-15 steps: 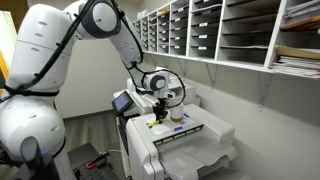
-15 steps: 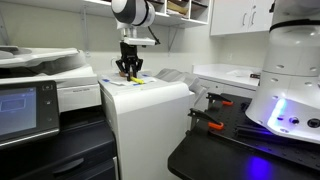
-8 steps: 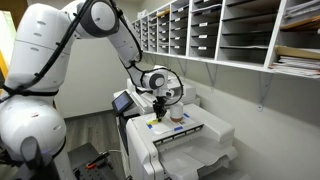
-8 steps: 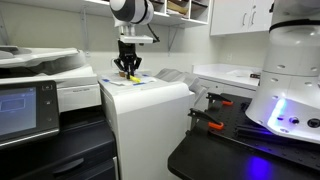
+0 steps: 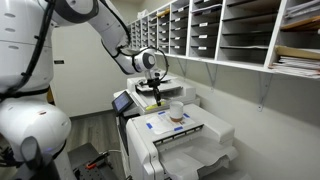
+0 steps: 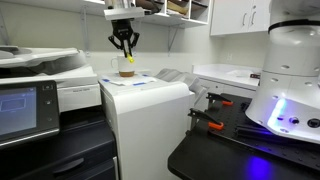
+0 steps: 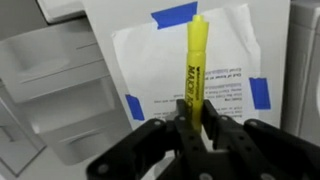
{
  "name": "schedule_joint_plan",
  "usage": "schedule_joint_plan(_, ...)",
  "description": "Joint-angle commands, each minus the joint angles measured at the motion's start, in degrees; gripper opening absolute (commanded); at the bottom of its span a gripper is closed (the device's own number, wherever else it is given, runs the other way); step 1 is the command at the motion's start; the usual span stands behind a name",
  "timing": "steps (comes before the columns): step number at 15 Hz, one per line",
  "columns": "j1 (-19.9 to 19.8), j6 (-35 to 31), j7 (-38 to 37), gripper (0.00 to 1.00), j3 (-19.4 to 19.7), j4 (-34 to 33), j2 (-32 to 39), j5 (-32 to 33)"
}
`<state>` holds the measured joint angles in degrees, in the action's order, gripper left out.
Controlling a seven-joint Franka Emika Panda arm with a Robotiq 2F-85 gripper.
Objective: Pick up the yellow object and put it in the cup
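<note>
My gripper should release the yellow object inside the whitish cup (image 5: 177,107) standing on the taped white sheet on the printer top.
My gripper (image 7: 193,128) is shut on the yellow object (image 7: 195,60), a highlighter that sticks out straight past the fingertips. In both exterior views the gripper (image 5: 152,90) (image 6: 125,48) hangs raised above the printer top with the yellow object (image 6: 130,58) pointing down from it. The cup (image 5: 176,112), small and whitish with a tan lower band, stands on the printer top; in an exterior view it (image 6: 126,70) sits just below the gripper. The cup is out of the wrist view.
A white sheet (image 7: 190,75) held down by blue tape patches (image 7: 173,16) lies on the printer top (image 5: 190,130). Wall shelves of paper trays (image 5: 230,30) run behind. A touch panel (image 5: 123,101) sits at the printer's side.
My gripper has lifted off the printer top with the yellow object in it, almost straight up.
</note>
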<state>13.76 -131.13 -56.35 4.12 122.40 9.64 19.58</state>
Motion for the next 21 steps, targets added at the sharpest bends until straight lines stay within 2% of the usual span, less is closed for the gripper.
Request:
schedule_joint_plan(1,-0.3,3.8,-14.7,0.05,-1.1,-1.0,-2.1,9.2)
schedule_joint_plan(11,-1.4,9.0,-52.3,0.05,-2.6,-8.6,1.7,34.0)
schedule_joint_plan(15,-1.5,14.9,-64.6,0.05,-2.5,-12.3,6.0,43.6)
schedule_joint_plan(18,-1.6,19.7,-69.8,0.05,-3.2,-14.6,9.4,47.8)
schedule_joint_plan(21,-2.1,20.4,-68.8,0.05,-4.3,-16.3,12.6,47.4)
